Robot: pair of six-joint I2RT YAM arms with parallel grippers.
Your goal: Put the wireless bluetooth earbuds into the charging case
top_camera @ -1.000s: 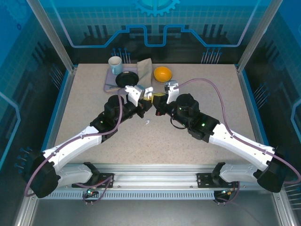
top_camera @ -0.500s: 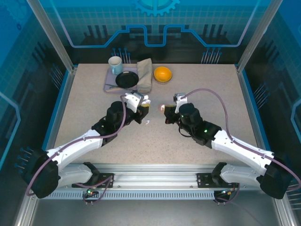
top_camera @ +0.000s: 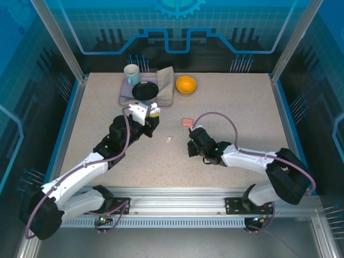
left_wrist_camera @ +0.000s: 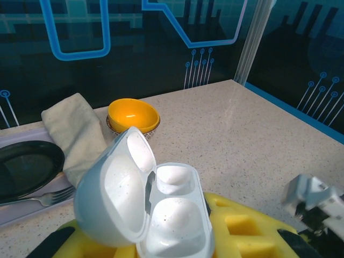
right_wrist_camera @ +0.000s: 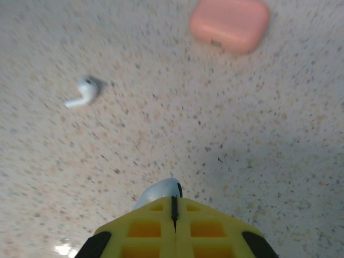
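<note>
I will put the earbud down, turn my right gripper and grasp around the head (right_wrist_camera: pixel 163 188), because the earbud's head sticks out crooked past my right gripper's closed fingertips.
My left gripper (top_camera: pixel 149 116) is shut on a white charging case (left_wrist_camera: pixel 174 217), whose lid stands open and whose two wells are bare. The case (top_camera: pixel 152 113) is held above the table's left middle. My right gripper (right_wrist_camera: pixel 173 200) points down close to the table, its yellow fingers (right_wrist_camera: pixel 209 226) pressed together with a white earbud (right_wrist_camera: pixel 159 194) pinched at their tips. It (top_camera: pixel 192 145) sits right of centre. A second white earbud (right_wrist_camera: pixel 81 92) lies loose on the table (top_camera: pixel 168 140) between the two grippers. A closed salmon-pink case (right_wrist_camera: pixel 230 22) rests just beyond the right gripper (top_camera: pixel 187 122).
At the back left a grey tray (top_camera: pixel 123 98) carries a black plate (top_camera: pixel 145 90), a mug (top_camera: pixel 131 73), a fork (left_wrist_camera: pixel 45 198) and a folded beige cloth (top_camera: pixel 165 86). An orange bowl (top_camera: pixel 186 84) stands beside it. The speckled tabletop (top_camera: pixel 242 107) is bare on the right.
The two grippers, close together near the table's centre a second ago, have drawn apart. The left moved left with the case; the right came nearer and lower, uncovering the pink case.
</note>
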